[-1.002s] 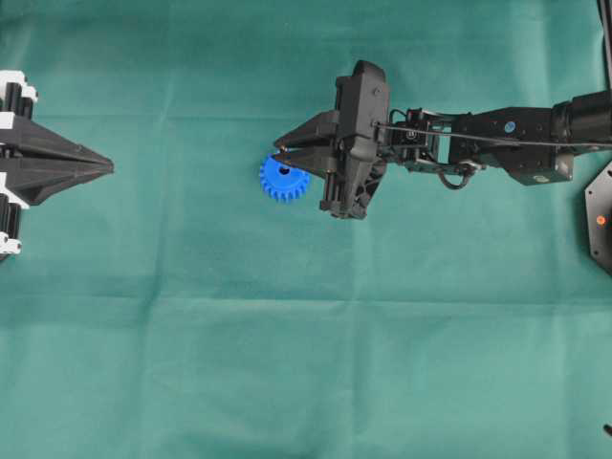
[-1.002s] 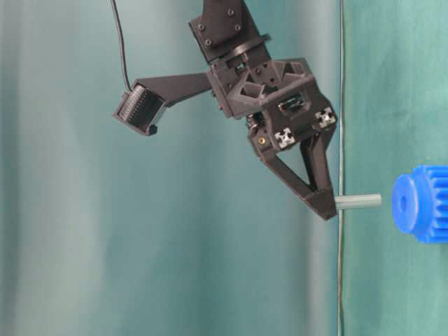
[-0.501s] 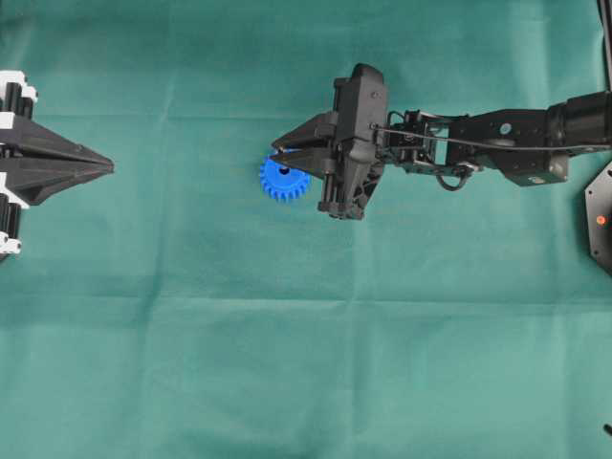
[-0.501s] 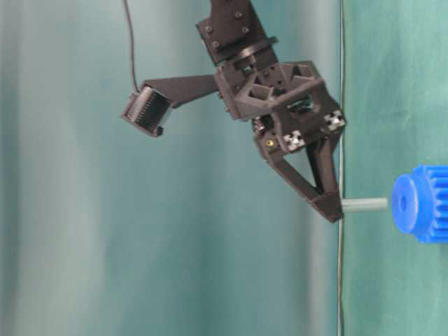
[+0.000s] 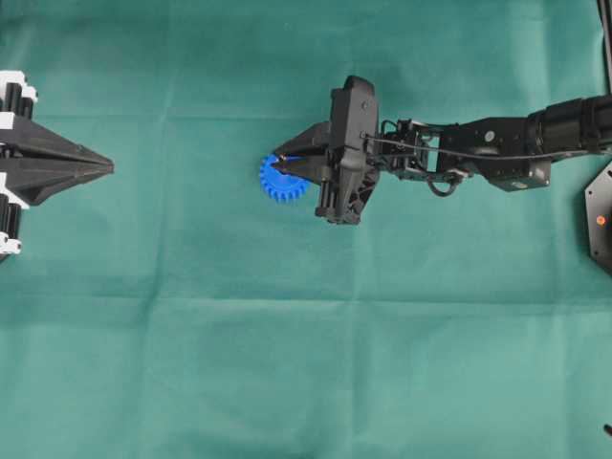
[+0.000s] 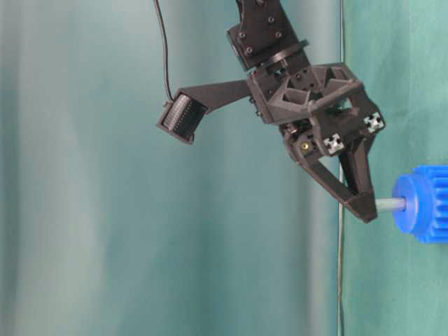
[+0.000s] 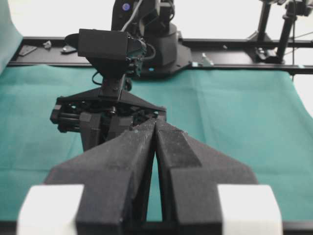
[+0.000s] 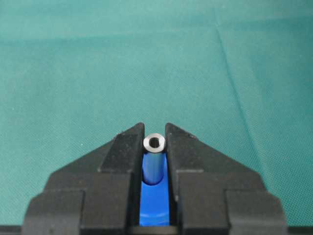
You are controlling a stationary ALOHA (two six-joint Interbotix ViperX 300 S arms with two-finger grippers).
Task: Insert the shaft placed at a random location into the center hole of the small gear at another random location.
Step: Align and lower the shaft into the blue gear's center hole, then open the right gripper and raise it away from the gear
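Observation:
Next, my right gripper releases the shaft standing upright in the small gear's center hole (image 5: 284, 169) (image 8: 153, 181), in the middle of the small gear's smooth blue hub.
The small gear (image 5: 284, 184), bright blue and toothed, lies flat on the green cloth. My right gripper (image 5: 278, 163) hangs just over it, shut on the shaft (image 6: 390, 204), a short silvery pin. In the table-level view the shaft's free end meets the middle of the gear's hub (image 6: 408, 204), and the center hole is hidden behind it. The right wrist view looks down the shaft (image 8: 154, 143), pinched between the black fingertips (image 8: 134, 139), with the blue gear (image 8: 155, 205) right below. My left gripper (image 5: 103, 168) rests shut and empty at the far left.
Green cloth (image 5: 306, 344) covers the whole table, with creases across it. A black mount (image 5: 601, 218) sits at the right edge. In the left wrist view the right arm (image 7: 110, 49) stands beyond my shut left gripper (image 7: 155, 122).
My right gripper has carried the shaft toward the gear. The gap between the shaft's end and the hub has closed. The left arm has not moved.

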